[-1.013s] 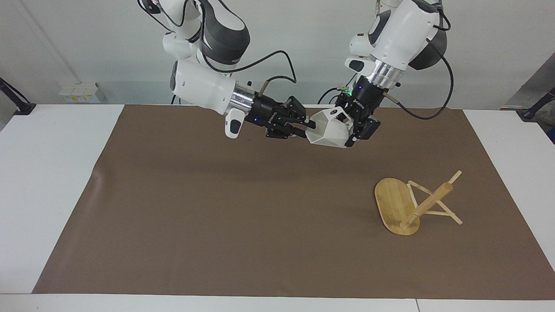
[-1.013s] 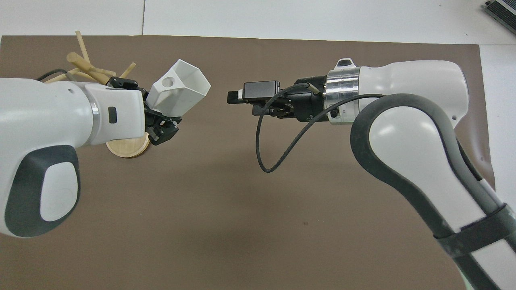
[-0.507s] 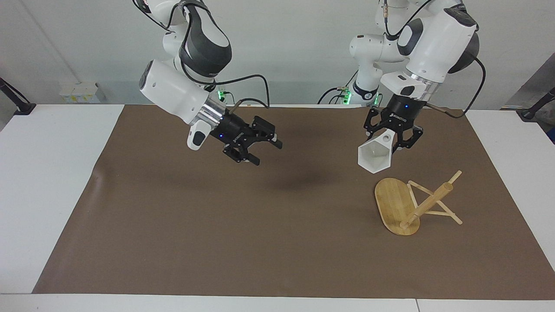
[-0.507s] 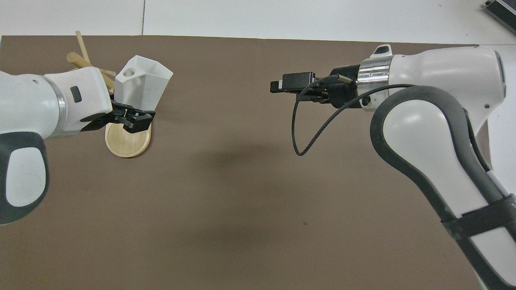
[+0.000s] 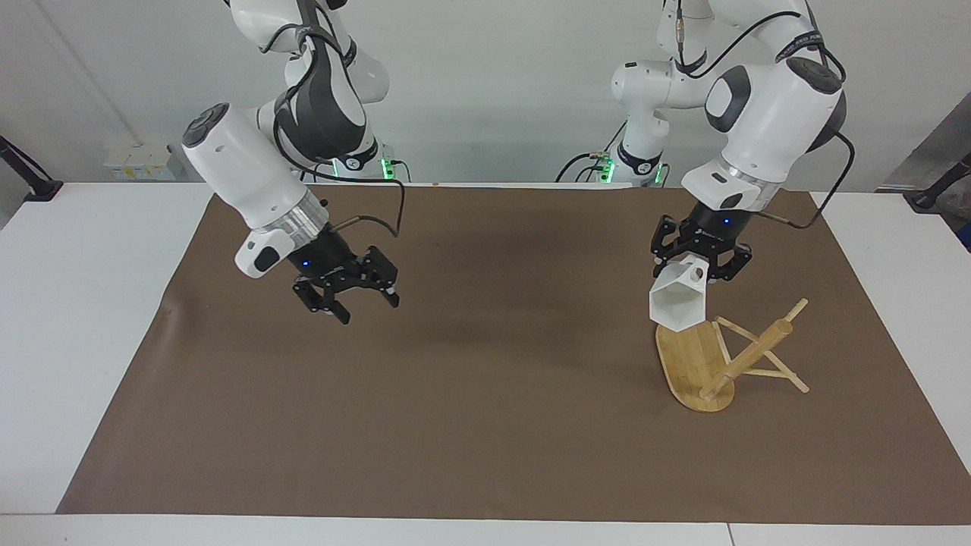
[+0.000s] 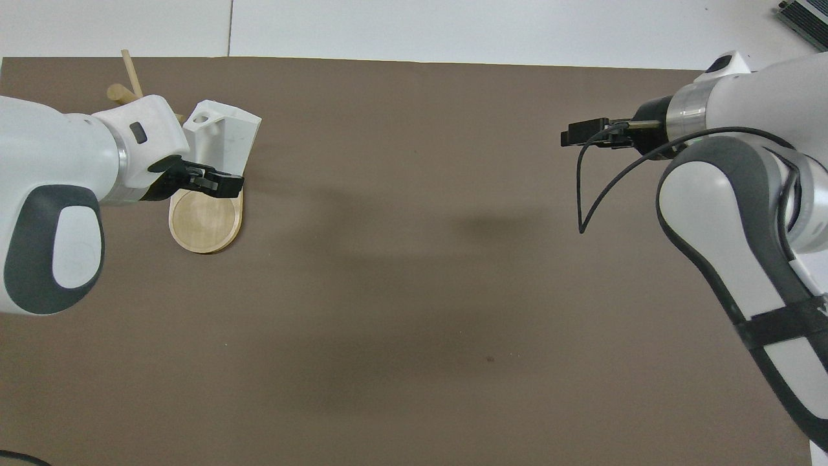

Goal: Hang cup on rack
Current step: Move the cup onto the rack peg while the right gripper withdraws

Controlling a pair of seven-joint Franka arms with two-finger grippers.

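Observation:
My left gripper has the white faceted cup. I should let go of it with that gripper on the rack's peg (image 6: 186, 128) nearest the oval base.
The white faceted cup (image 5: 677, 305) (image 6: 226, 134) hangs in the air with my left gripper (image 5: 698, 265) (image 6: 196, 175) shut on its blocky handle. Its open mouth is tilted downward and away from the robots. It is just over the upper edge of the rack's oval base. The bamboo rack (image 5: 702, 360) (image 6: 204, 223) stands upright on the mat toward the left arm's end of the table, with its base flat and its pegs sticking out from its post (image 5: 751, 355). My right gripper (image 5: 366, 307) (image 6: 579, 134) hovers open and empty over the mat toward the right arm's end.
A brown mat (image 5: 485, 402) covers the middle of the white table (image 5: 83, 334). A black cable (image 6: 592, 188) loops from my right wrist. In the overhead view my left arm hides most of the rack's pegs.
My left gripper has carried the cup away from the right gripper and down to the upright rack. The right gripper, open, has drawn back toward its own end and lowered.

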